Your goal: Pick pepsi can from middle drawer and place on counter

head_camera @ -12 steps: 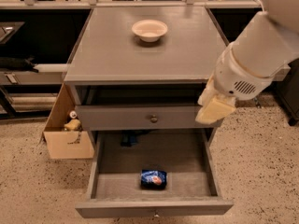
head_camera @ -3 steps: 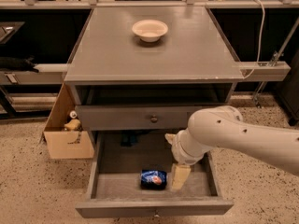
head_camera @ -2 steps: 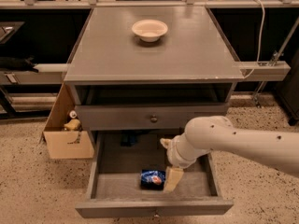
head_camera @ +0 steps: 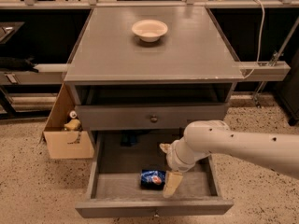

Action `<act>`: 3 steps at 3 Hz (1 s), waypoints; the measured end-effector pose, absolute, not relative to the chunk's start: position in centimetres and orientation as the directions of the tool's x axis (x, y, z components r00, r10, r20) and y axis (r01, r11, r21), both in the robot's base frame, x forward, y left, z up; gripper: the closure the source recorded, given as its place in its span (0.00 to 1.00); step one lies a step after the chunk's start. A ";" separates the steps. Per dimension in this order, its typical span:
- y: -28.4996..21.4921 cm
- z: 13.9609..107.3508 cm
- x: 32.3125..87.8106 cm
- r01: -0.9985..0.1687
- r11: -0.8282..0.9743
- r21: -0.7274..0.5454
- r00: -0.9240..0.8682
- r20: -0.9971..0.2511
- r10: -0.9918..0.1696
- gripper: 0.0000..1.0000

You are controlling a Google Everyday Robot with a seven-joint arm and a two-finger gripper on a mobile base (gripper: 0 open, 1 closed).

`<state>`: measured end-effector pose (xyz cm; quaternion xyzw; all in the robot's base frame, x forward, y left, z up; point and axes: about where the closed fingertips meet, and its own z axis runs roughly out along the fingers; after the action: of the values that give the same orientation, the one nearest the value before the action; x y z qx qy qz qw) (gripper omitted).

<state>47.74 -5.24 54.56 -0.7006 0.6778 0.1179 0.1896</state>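
Next, I grip the pepsi can's end (head_camera: 162, 178) beside the pale finger, leaving the opposite end sticking out from my fingers.
The pepsi can (head_camera: 152, 178) lies on its side on the floor of the open middle drawer (head_camera: 114, 185), near its front centre. My gripper (head_camera: 168, 167) is down inside the drawer, just right of the can. It is open, with one pale finger (head_camera: 172, 185) next to the can's right end and the other finger (head_camera: 164, 147) further back. Nothing is held. The white arm reaches in from the right. The grey counter (head_camera: 154, 55) is above.
A white bowl (head_camera: 149, 30) stands on the counter at the back centre. The drawer front with a dark knob (head_camera: 153, 119) above is partly open. An open cardboard box (head_camera: 67, 134) with small items stands on the floor at the left. A ledge with a cable (head_camera: 264, 69) is at the right.
The arm has come down from beside the counter into the middle drawer. In the last second the gripper has moved left and forward, closer to the can.
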 end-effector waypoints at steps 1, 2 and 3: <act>-4.8 52.9 48.6 -0.995 -0.019 -0.101 0.062 -0.440 -0.896 0.00; -3.6 49.6 50.5 -0.994 -0.040 -0.098 0.079 -0.433 -0.898 0.00; -2.6 47.5 51.6 -0.995 -0.054 -0.088 0.088 -0.434 -0.896 0.00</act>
<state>51.59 -2.58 47.49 -0.7138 0.6623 0.1326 0.1850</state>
